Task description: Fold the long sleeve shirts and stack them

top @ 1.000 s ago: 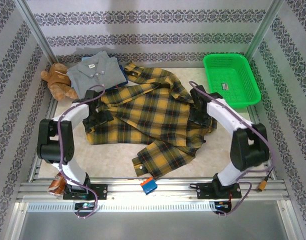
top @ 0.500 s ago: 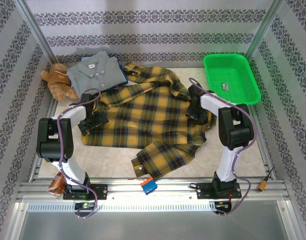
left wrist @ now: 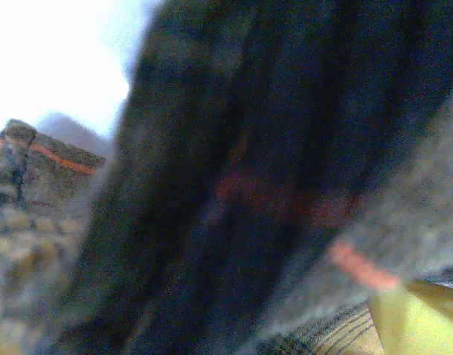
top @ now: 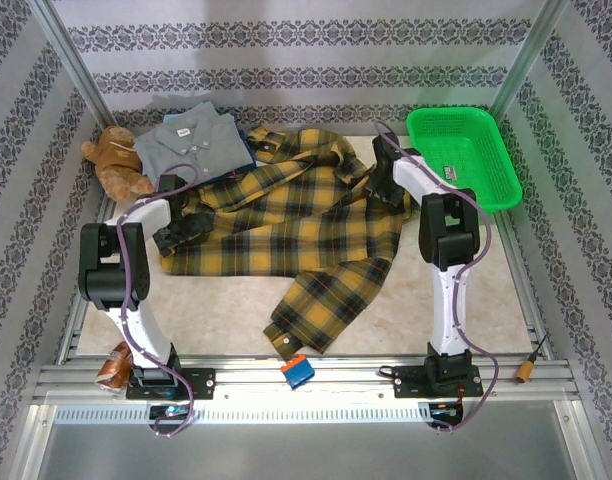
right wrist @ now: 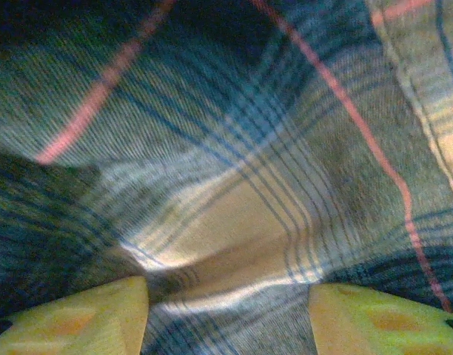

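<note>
I should back my left gripper off, as folds run across the plaid shirt's body, then take the shirt's near corner point(top: 168, 268) and pull it flat with my right gripper.
The mustard and dark plaid long sleeve shirt point(top: 286, 220) lies spread in the middle of the table, one sleeve trailing toward the near edge. A folded grey shirt point(top: 191, 140) rests at the back left on a blue one, of which an edge point(top: 246, 158) shows. My left gripper point(top: 176, 228) sits on the plaid shirt's left edge. Dark plaid cloth point(left wrist: 212, 185) lies right against its camera, beside one yellow fingertip point(left wrist: 415, 322). My right gripper point(top: 386, 185) is at the shirt's right edge. There the right gripper point(right wrist: 226, 318) stands open, its fingertips point(right wrist: 93, 318) set into plaid cloth point(right wrist: 234, 148) that ridges across the gap.
A brown teddy bear point(top: 116, 160) sits at the far left beside the grey shirt. A green basket point(top: 456, 110) stands at the back right, close to my right arm. A small blue and orange object point(top: 297, 372) lies on the near rail.
Both grippers have moved toward the back of the table, and the plaid shirt has slid back with them. The right arm has stretched out farther, toward the basket.
</note>
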Available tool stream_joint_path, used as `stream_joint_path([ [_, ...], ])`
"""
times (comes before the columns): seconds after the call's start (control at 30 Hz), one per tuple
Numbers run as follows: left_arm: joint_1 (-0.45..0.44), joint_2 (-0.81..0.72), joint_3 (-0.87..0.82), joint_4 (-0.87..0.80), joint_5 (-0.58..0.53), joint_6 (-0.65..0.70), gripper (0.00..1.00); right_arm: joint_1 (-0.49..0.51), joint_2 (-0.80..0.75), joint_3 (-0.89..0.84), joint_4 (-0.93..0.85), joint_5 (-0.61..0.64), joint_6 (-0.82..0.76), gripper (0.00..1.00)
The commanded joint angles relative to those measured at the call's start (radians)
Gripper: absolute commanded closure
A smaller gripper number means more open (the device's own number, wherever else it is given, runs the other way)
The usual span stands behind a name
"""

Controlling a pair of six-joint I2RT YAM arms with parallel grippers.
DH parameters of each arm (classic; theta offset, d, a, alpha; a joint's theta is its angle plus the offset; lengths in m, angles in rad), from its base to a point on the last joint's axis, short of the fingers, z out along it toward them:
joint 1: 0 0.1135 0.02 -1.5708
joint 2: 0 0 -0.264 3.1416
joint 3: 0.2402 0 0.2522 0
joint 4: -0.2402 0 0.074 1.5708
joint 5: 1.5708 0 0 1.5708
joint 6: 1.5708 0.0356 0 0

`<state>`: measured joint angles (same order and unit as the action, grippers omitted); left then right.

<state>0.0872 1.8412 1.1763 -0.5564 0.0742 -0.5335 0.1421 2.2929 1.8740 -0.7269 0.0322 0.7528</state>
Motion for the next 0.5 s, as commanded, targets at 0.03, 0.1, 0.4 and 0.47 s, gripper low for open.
stream_joint_path([
  [0.03,0.013,-0.03,0.066,0.004,0.039,0.004,0.0,-0.022,0.003,0.085,0.032,-0.121,-0.101,0.36],
  [0.1,0.013,-0.079,0.083,-0.014,0.069,-0.019,0.0,-0.015,-0.046,0.099,0.024,-0.172,-0.154,0.32],
  [0.4,0.038,-0.367,0.042,-0.201,0.167,-0.069,0.0,0.015,-0.555,-0.265,-0.137,-0.201,-0.204,0.21],
  [0.47,0.049,-0.414,0.005,-0.224,0.208,-0.09,0.0,0.025,-0.693,-0.421,-0.142,-0.232,-0.153,0.22],
])
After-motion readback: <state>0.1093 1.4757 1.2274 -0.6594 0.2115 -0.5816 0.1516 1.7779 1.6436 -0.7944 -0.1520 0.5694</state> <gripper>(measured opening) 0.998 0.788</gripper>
